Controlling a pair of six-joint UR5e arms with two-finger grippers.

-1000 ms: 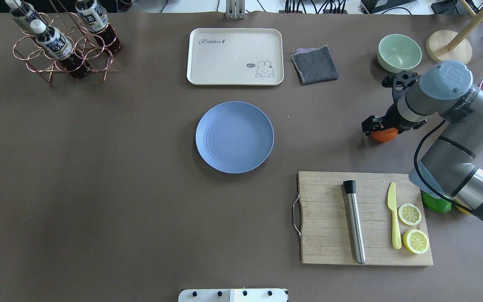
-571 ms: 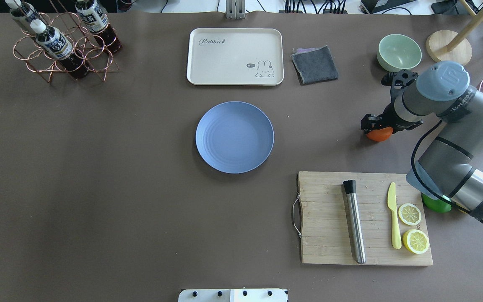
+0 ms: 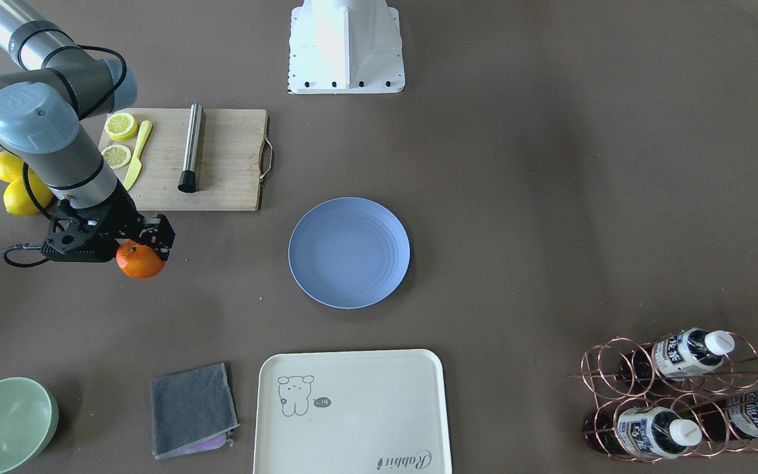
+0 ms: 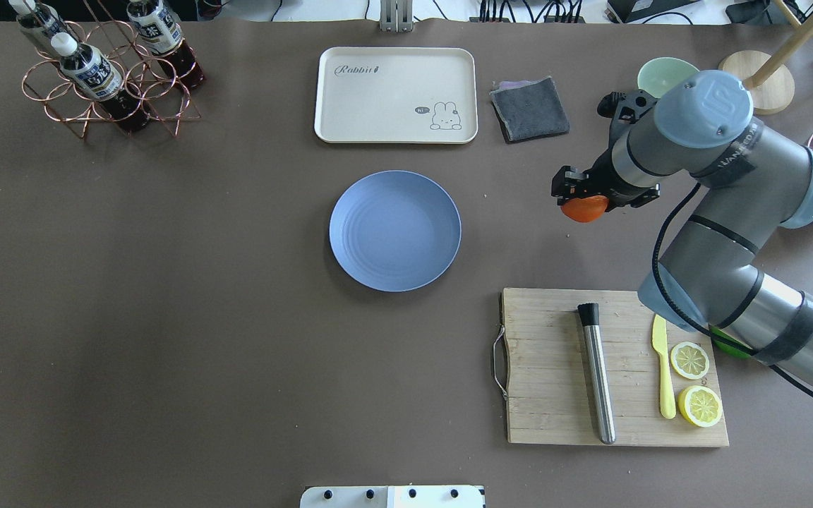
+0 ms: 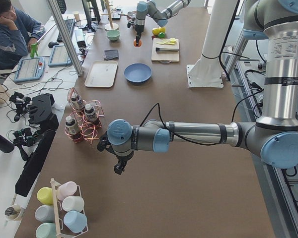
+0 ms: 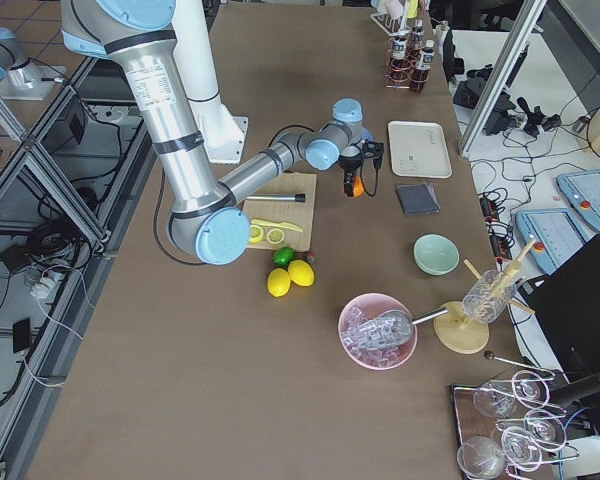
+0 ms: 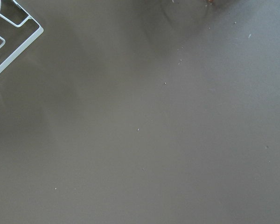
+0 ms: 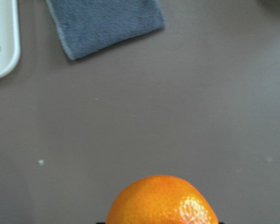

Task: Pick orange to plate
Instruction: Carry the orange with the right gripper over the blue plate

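Note:
I need to use my right gripper to set the orange down and let go of it close to the middle of the empty blue-lavender plate (image 3: pixel 349 247).
My right gripper (image 4: pixel 581 200) is shut on the orange (image 4: pixel 584 209) and holds it above the brown table, right of the plate (image 4: pixel 394 231) and apart from it. In the front-facing view the orange (image 3: pixel 139 260) hangs under the gripper (image 3: pixel 137 249), well left of the blue-lavender plate (image 3: pixel 349 252), which has nothing on it. In the right wrist view the orange (image 8: pixel 162 200) fills the bottom edge. My left gripper (image 5: pixel 118 167) shows only in the exterior left view, near the bottle rack; I cannot tell whether it is open or shut.
A wooden cutting board (image 4: pixel 555 395) carries a metal cylinder (image 4: pixel 595 370), a yellow knife (image 4: pixel 663 367) and two lemon halves (image 4: pixel 689 360). A cream tray (image 4: pixel 396 95), a grey cloth (image 4: pixel 530 108) and a green bowl (image 4: pixel 653 74) lie at the back, with a bottle rack (image 4: pixel 106 70) at the far left.
My right gripper has carried the orange to the left and slightly toward the back, closer to the plate. The plate and the other things have not moved.

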